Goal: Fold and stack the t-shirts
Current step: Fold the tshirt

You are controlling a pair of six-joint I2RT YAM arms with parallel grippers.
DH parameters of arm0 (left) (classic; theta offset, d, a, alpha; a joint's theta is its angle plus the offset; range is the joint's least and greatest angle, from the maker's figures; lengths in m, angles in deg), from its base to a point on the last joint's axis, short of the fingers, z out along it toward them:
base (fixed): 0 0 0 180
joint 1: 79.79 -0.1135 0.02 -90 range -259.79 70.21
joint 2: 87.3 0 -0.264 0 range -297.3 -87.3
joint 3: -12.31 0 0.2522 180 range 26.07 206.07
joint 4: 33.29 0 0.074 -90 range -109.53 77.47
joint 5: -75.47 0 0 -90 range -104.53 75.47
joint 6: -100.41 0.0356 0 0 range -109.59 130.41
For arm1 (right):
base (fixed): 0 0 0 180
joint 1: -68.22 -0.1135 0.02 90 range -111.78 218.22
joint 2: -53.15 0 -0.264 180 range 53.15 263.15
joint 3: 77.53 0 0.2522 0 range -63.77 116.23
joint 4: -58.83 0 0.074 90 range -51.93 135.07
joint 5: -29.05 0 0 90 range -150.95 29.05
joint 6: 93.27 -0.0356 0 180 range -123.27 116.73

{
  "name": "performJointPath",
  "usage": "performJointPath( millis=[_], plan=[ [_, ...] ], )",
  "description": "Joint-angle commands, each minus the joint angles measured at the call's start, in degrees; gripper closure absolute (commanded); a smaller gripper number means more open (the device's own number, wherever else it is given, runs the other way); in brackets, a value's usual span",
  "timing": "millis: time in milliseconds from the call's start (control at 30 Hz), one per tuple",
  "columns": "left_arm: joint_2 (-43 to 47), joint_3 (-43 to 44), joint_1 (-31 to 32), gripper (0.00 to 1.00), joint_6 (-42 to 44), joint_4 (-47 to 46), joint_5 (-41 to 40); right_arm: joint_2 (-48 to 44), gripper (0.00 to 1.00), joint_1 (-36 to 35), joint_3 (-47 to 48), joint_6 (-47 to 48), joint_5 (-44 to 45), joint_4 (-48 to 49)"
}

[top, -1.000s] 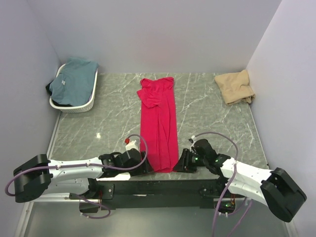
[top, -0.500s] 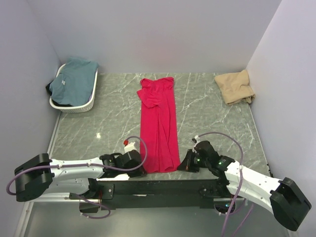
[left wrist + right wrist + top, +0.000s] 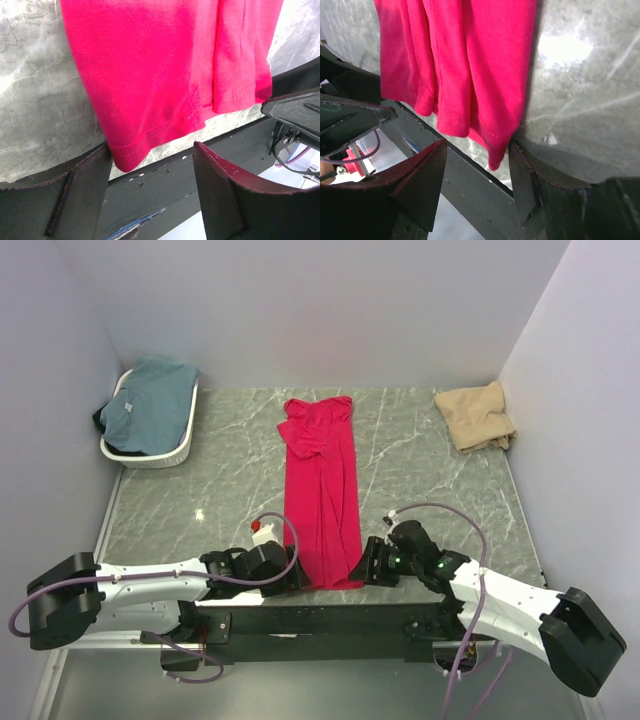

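My left gripper needs to pinch the hem of the crimson red t-shirt at its corner (image 3: 129, 159) while my right gripper pinches the other corner before folding, because the hem has to be carried up over the shirt from both ends.
The crimson red t-shirt (image 3: 322, 490) lies as a long narrow strip down the middle of the table, its hem at the near edge. My left gripper (image 3: 297, 578) is open at the hem's left corner (image 3: 125, 155), which sits between the jaws by one finger (image 3: 80, 190). My right gripper (image 3: 362, 570) is open at the hem's right corner (image 3: 495, 157), which hangs between its fingers (image 3: 522, 180). The tan beige t-shirt (image 3: 478, 416) lies bunched at the far right. The dusty teal blue t-shirt (image 3: 150, 405) lies in the basket.
A white oval basket (image 3: 140, 456) stands at the far left by the wall. The black table edge (image 3: 165, 175) runs just under the red hem. Walls close in the left, back and right sides.
Both grippers have stayed at the hem's two near corners and opened a little. The red shirt's hem has shifted slightly.
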Motion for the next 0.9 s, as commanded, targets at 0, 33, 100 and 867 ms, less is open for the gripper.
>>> performJointPath(
  millis=[0, 33, 100, 867],
  plan=[
    [-2.4, -0.8, 0.2, 0.28, 1.2, 5.8, -3.2, 3.6, 0.41, -0.3, 0.1, 1.3, 2.3, 1.5],
    [-3.5, -0.8, 0.2, 0.28, 1.3, 5.3, -3.2, 4.4, 0.42, -0.4, 0.1, 1.3, 2.2, 2.0],
    [-4.9, -0.8, 0.2, 0.28, 1.2, 3.9, -3.5, 6.1, 0.48, -0.3, -0.3, 1.1, 1.7, 3.6],
    [-0.2, 0.4, 0.2, 0.37, 1.5, 16.5, -5.5, -0.2, 0.94, -0.3, 1.4, 2.6, 4.5, -3.9]
  ],
)
